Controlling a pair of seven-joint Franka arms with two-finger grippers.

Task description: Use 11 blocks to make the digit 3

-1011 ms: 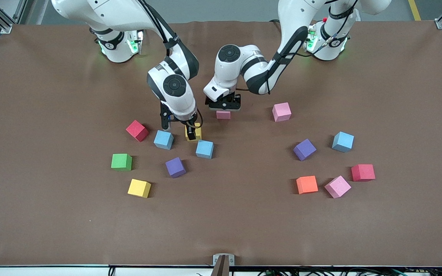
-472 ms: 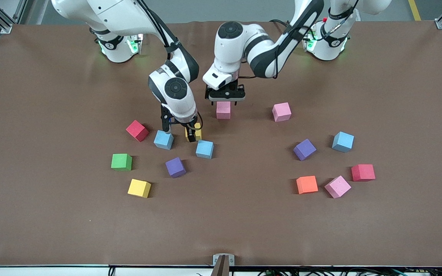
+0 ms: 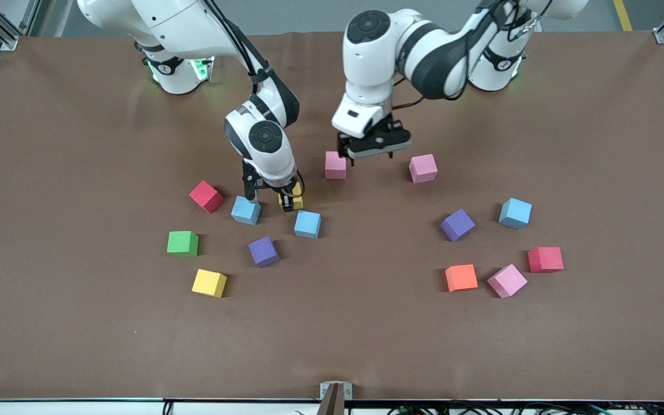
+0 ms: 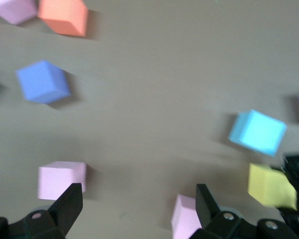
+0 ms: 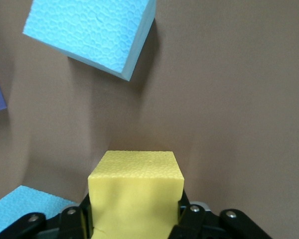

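My left gripper needs to grip the sides of the pink block [image 3: 423,168] [image 4: 62,180] beside it, the one that lies farther away from the yellow block in my right gripper.
My right gripper [image 3: 289,199] is shut on a yellow block [image 3: 293,202] [image 5: 135,186] low at the table, between two light blue blocks [image 3: 246,210] [image 3: 307,224]. My left gripper [image 3: 373,151] [image 4: 138,201] hangs open and empty over the table between two pink blocks [image 3: 335,165] [image 3: 422,168], touching neither. Loose blocks lie toward the right arm's end: red [image 3: 206,196], purple [image 3: 263,251], yellow [image 3: 209,283]. Toward the left arm's end lie purple [image 3: 457,224], light blue [image 3: 515,212], red [image 3: 545,259], orange [image 3: 461,277] and pink [image 3: 506,280] blocks. No figure of touching blocks shows.
A green cube [image 3: 182,242] sits near the red and yellow blocks at the right arm's end. The brown table mat [image 3: 366,334] stretches bare toward the front camera. A small metal bracket [image 3: 335,391] stands at the front edge.
My right gripper has shut on the yellow block. My left gripper has risen off the pink block, leaving it on the table, and shifted toward the left arm's end.
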